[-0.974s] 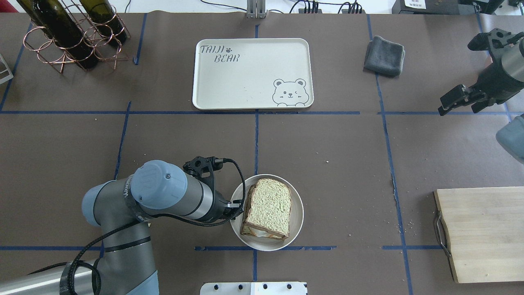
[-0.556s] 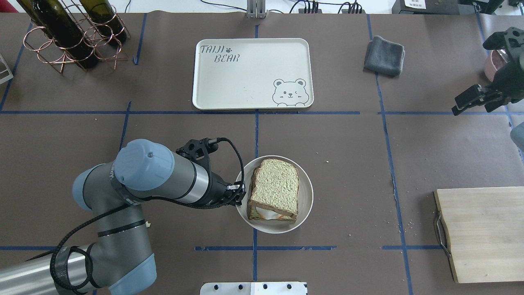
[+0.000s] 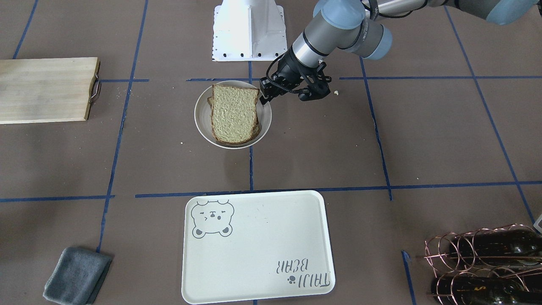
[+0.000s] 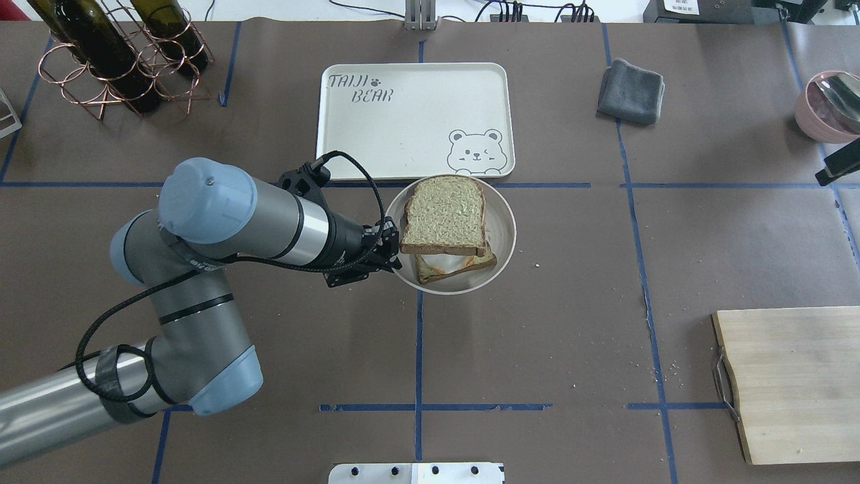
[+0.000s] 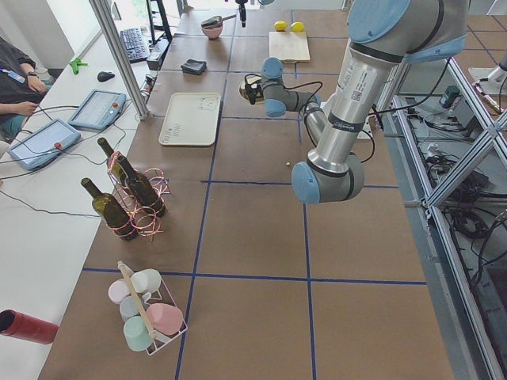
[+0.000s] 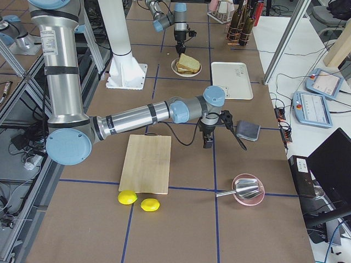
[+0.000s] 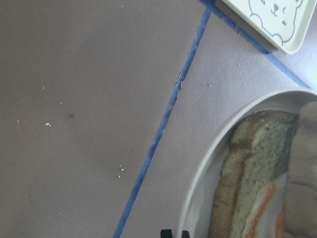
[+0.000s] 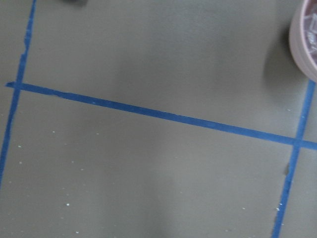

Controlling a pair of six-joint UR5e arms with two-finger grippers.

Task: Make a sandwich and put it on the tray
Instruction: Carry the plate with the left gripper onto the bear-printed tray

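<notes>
The white plate, now held above the table, will be released by my left gripper on the cream tray [image 3: 259, 245], between the bear drawing and the lettering.
The sandwich [image 4: 445, 215], two greenish-tan slices with a white egg between, lies on a small round white plate [image 4: 507, 232]. The top slice sits shifted off the lower one. My left gripper [image 4: 393, 245] is shut on the plate's left rim and holds it above the table, short of the cream tray [image 4: 403, 128] with the bear drawing. The front view shows the sandwich [image 3: 233, 112], the plate [image 3: 202, 123], the left gripper [image 3: 264, 91] and the empty tray [image 3: 254, 245]. Only a tip of my right gripper [image 4: 840, 165] shows at the right edge; I cannot tell its state.
A grey cloth [image 4: 631, 91] lies right of the tray. A wooden board [image 4: 793, 383] is at the near right. A wire rack with wine bottles [image 4: 121, 60] stands at the far left. A pink bowl with a metal scoop [image 4: 830, 107] is at the far right.
My left arm has carried the plate with the sandwich away from the robot, toward the tray. The top slice has slid on the lower one. The right arm has withdrawn to the right.
</notes>
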